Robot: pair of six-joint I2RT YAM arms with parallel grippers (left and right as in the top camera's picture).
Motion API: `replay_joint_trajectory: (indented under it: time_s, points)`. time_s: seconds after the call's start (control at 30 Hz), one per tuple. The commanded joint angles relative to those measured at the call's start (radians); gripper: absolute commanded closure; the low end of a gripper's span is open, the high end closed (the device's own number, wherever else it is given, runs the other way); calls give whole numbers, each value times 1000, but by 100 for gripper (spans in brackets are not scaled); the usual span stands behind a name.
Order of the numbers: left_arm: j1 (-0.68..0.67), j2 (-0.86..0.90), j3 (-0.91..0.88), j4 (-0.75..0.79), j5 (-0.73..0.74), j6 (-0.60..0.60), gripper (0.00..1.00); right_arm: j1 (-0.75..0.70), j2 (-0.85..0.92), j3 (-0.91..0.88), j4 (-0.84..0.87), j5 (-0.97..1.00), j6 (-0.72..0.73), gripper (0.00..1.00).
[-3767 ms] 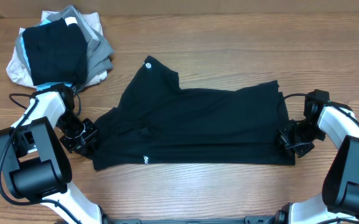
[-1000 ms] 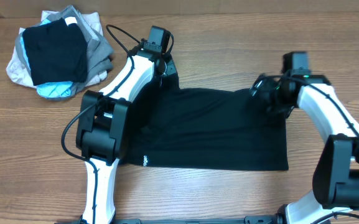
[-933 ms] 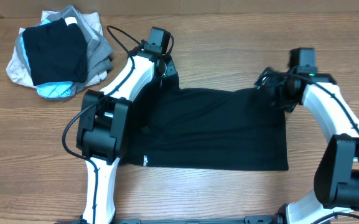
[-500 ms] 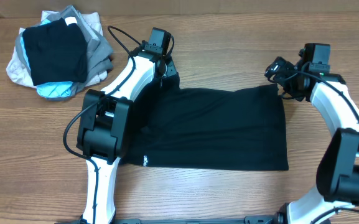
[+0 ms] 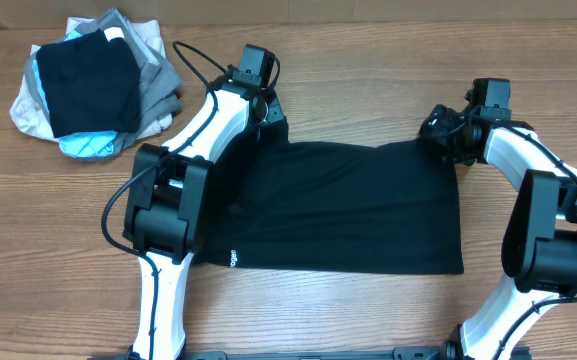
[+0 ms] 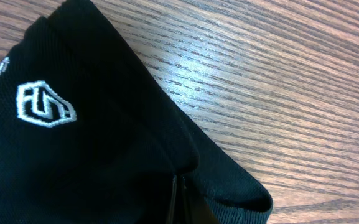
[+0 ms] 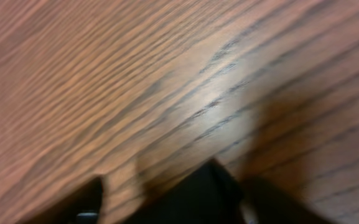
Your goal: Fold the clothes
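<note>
My left gripper will release the far corner of the shirt, which lies flat across the table's middle, setting it free on the black fabric straight point(image 5: 240, 178) beyond the small white lettering.
The clothes point(image 5: 348, 210), a black shirt, lie flat across the middle of the table with small white lettering point(image 5: 234, 258) near the front left edge. My left gripper point(image 5: 265, 108) is shut on the shirt's far left corner. In the left wrist view the black fabric point(image 6: 92, 155) with a white logo point(image 6: 45, 104) bunches round the closed left gripper point(image 6: 180, 199). My right gripper point(image 5: 438, 128) sits at the shirt's far right corner. The blurred right wrist view has a black cloth corner point(image 7: 195, 186) between its parted fingers point(image 7: 91, 200), with wood showing beside it.
A stacked pile of black, grey, beige and light-blue garments point(image 5: 88, 85) lies at the far left corner of the wooden table point(image 5: 368, 60). Both arms reach over the shirt's sides; a cable point(image 5: 193, 60) loops near the left arm.
My right gripper let go of the shirt's near right edge, swung out to the right, then came back to the far right corner with its jaws narrowing. The left gripper has moved to the far left corner.
</note>
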Motion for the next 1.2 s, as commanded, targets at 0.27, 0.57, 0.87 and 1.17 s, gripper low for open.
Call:
replay_joint_trajectory:
  time_s: [0.27, 0.57, 0.87, 1.17]
  points:
    - [-2, 24, 22, -7, -28, 20, 96, 42, 51, 14, -54, 149, 2, 66]
    - [-2, -4, 56, -13, -20, 68, 96, 43, 51, 76, -132, 157, 67, 96]
    - [6, -61, 71, -91, -21, 80, 96, 43, 49, 259, -367, 169, 87, 96]
    - [9, -177, 71, -221, -85, 79, 96, 43, 8, 306, -523, 179, 187, 96]
